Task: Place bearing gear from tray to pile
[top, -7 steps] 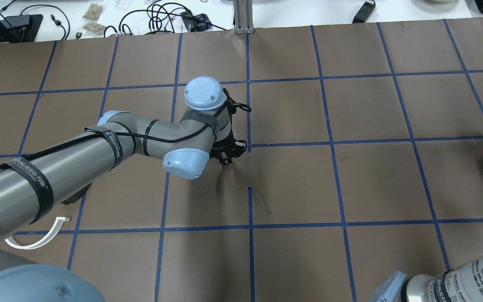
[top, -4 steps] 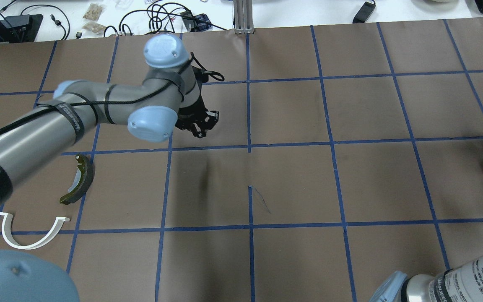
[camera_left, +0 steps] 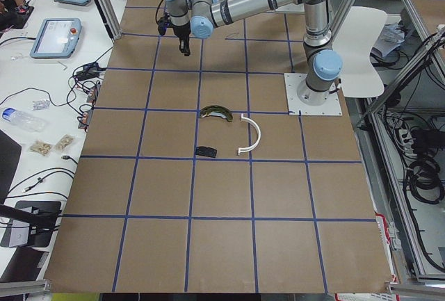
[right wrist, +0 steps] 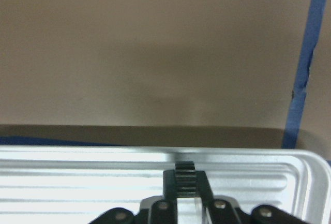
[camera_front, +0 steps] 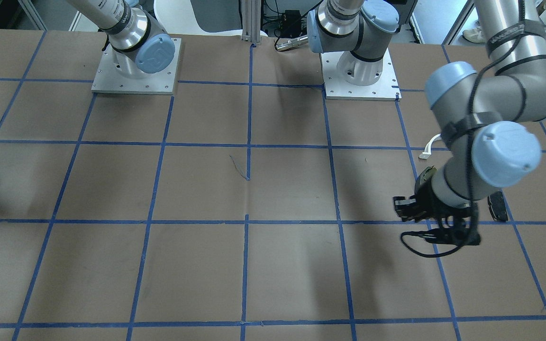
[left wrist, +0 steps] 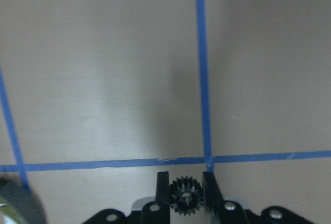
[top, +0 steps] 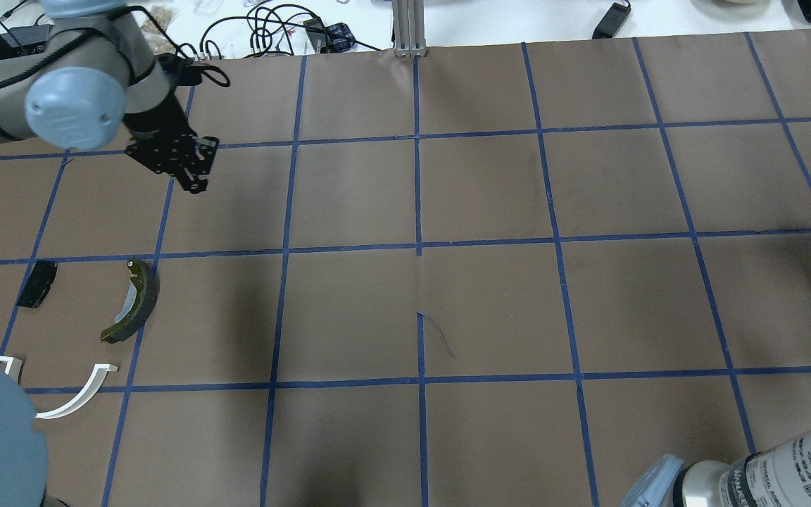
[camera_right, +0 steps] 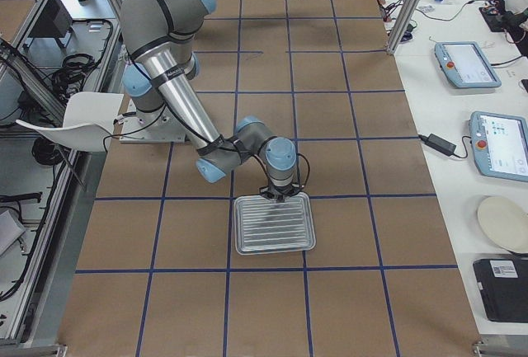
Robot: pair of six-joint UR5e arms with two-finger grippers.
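Next, my left gripper releases the black bearing gear between the curved dark brake shoe and the small black pad [camera_front: 448, 201]. The gear now hangs above the table.
My left gripper [top: 193, 182] is shut on a small black bearing gear [left wrist: 186, 195] and hangs above the table, on the far side of the pile. The pile holds a curved dark brake shoe [top: 131, 303], a white semicircular bracket [top: 71, 401] and a small black pad [top: 36, 283]. My right gripper [right wrist: 186, 175] is shut on another black gear [right wrist: 185, 172], seen edge-on, at the rim of the shiny silver tray [right wrist: 77, 177]. The tray also shows in the exterior right view [camera_right: 272, 225], with the right gripper [camera_right: 279, 196] at its far edge.
Brown paper with a blue tape grid covers the table [top: 490, 303]. Cables and small items lie past the far edge [top: 265, 28]. A metal post [top: 409, 28] stands at the far middle. The arm bases [camera_front: 360, 71] stand on the robot's side.
My left arm has swung from the table's middle to the far left, with the gear still in its gripper. The brake shoe and the black pad have come into view.
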